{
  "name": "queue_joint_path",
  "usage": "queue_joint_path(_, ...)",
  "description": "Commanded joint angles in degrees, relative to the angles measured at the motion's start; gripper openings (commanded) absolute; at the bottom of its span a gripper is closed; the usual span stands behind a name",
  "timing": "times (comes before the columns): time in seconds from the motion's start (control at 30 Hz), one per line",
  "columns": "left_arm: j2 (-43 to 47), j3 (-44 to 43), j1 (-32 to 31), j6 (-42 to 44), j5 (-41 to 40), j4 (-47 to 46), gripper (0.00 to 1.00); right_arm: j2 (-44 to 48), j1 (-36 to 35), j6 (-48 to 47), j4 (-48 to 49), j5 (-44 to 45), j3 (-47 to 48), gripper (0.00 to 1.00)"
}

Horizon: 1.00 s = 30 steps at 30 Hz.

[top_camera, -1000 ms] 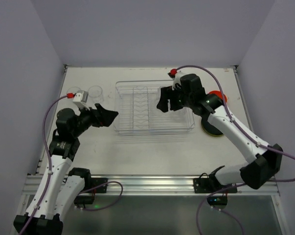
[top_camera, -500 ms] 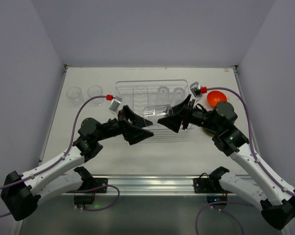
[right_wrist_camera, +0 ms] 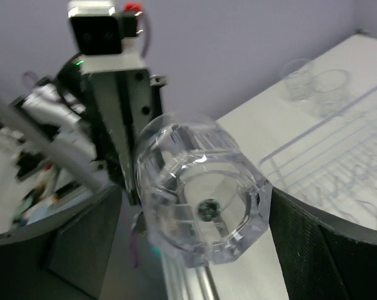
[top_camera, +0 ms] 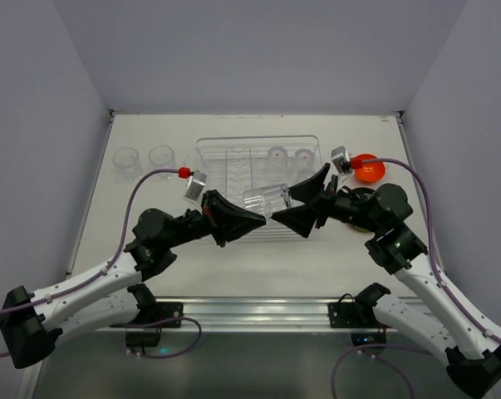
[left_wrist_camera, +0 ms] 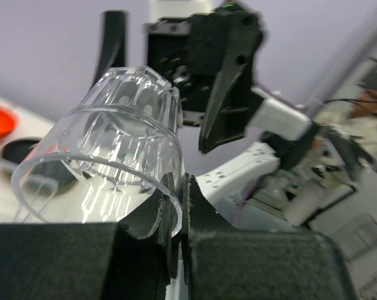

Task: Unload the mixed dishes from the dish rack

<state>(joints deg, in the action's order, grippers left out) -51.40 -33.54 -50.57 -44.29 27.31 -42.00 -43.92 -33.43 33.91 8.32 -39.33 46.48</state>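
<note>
The robot's left gripper needs to let go of the clear cup on the table (top_camera: 125, 199) just in front of the cup that is farthest from the rack.
A clear cup (top_camera: 267, 199) hangs on its side above the front of the dish rack (top_camera: 233, 166), between both arms. My left gripper (top_camera: 257, 218) is shut on the cup's rim, one finger inside the mouth and one outside; in the left wrist view the gripper (left_wrist_camera: 175, 209) pinches the wall of the cup (left_wrist_camera: 113, 144). My right gripper (top_camera: 297, 199) is open around the cup's base; in its wrist view the cup (right_wrist_camera: 201, 200) sits between spread fingers (right_wrist_camera: 319, 250). Two clear cups (top_camera: 277, 155) (top_camera: 304, 155) stand in the rack. An orange bowl (top_camera: 368, 168) rests on the table to the right.
Two clear cups (top_camera: 126, 160) (top_camera: 161, 155) stand on the table left of the rack, also seen in the right wrist view (right_wrist_camera: 313, 81). A dark round plate (top_camera: 360, 196) lies partly hidden under my right arm.
Both arms swung in over the rack's front, the right one carrying the cup. My left gripper closed on the cup's rim and my right gripper spread wide.
</note>
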Motion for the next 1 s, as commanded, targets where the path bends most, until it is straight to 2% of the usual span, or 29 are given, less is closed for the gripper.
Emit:
queue_joint_path(0.0, 4.0, -4.5, -0.1, 9.5, -16.2, 21.2, 0.0, -0.5, 0.2, -6.2, -6.0, 17.6, 4.8, 0.99)
queue_joint_path(0.03, 4.2, -10.3, -0.1, 11.8, -22.0, 29.7, 0.0, -1.3, 0.2, -8.4, -16.3, 26.1, 6.8, 0.99)
queue_joint_path(0.07, 2.9, -13.6, 0.0, 15.3, -28.4, 37.4, 0.0, -2.4, 0.4, -9.0, -20.6, 34.7, 8.5, 0.99)
queue_joint_path(0.1, 1.3, -16.6, 0.0, 17.1, -41.2, 51.8, 0.0, -5.0, 1.1, -9.7, -24.2, 48.1, 11.4, 0.99)
queue_joint_path(0.13, -0.6, -21.9, 0.7, 19.7, -46.6, 57.4, 0.0, -6.0, 1.6, -10.4, -28.1, 52.4, 12.0, 0.99)
queue_joint_path(0.17, -6.3, -24.8, 2.0, 20.1, -50.4, 62.3, 0.0, -6.9, 2.0, -10.5, -28.4, 54.9, 12.1, 0.99)
queue_joint_path(0.2, -9.5, -27.7, 4.0, 19.9, -54.3, 72.2, 0.0, -7.4, 2.6, -10.5, -26.4, 55.6, 10.5, 0.99)
queue_joint_path(0.27, -15.7, -34.3, 10.6, 18.9, -55.4, 82.1, 0.0, -8.7, 2.8, -10.9, -23.0, 53.5, 8.1, 0.99)
queue_joint_path(0.3, -16.8, -35.3, 13.0, 18.9, -56.4, 83.7, 0.0, -9.3, 2.8, -11.0, -22.1, 52.9, 7.2, 0.99)
queue_joint_path(0.33, -17.4, -36.0, 19.0, 18.9, -56.7, 85.2, 0.0, -10.6, 2.8, -10.9, -22.3, 53.3, 7.3, 0.99)
queue_joint_path(0.4, -18.2, -36.9, 26.5, 19.2, -54.3, 87.8, 0.0, -11.1, 2.8, -10.9, -23.6, 54.5, 7.9, 0.99)
queue_joint_path(0.43, -18.2, -36.5, 34.9, 20.4, -52.8, 87.8, 0.0, -10.9, 2.8, -11.5, -24.3, 55.5, 7.8, 0.99)
queue_joint_path(0.47, -18.8, -36.2, 38.8, 21.0, -51.0, 87.7, 0.0, -10.1, 2.8, -11.8, -24.3, 56.1, 7.6, 0.99)
queue_joint_path(0.53, -19.9, -35.0, 49.3, 24.1, -42.1, 87.1, 0.0, -9.3, 2.8, -12.2, -24.2, 58.7, 6.6, 0.99)
queue_joint_path(0.63, -24.5, -34.0, 57.5, 25.8, -36.5, 87.5, 0.0, -8.3, 2.8, -12.6, -24.2, 59.2, 6.2, 0.99)
queue_joint_path(0.7, -26.2, -34.1, 59.0, 26.5, -31.6, 87.4, 0.0, -7.8, 2.8, -12.8, -24.2, 58.5, 6.1, 0.99)
queue_joint_path(0.83, -35.0, -35.7, 63.1, 28.1, -25.5, 87.7, 0.0, -7.1, 2.8, -13.4, -24.2, 58.1, 6.1, 0.99)
queue_joint_path(0.87, -39.2, -36.2, 63.5, 28.3, -25.0, 88.7, 0.0, -7.1, 2.8, -13.4, -24.2, 58.1, 6.1, 0.99)
queue_joint_path(0.97, -44.3, -38.3, 64.1, 28.4, -25.8, 89.7, 0.0, -7.4, 2.8, -13.7, -24.2, 57.8, 6.2, 0.99)
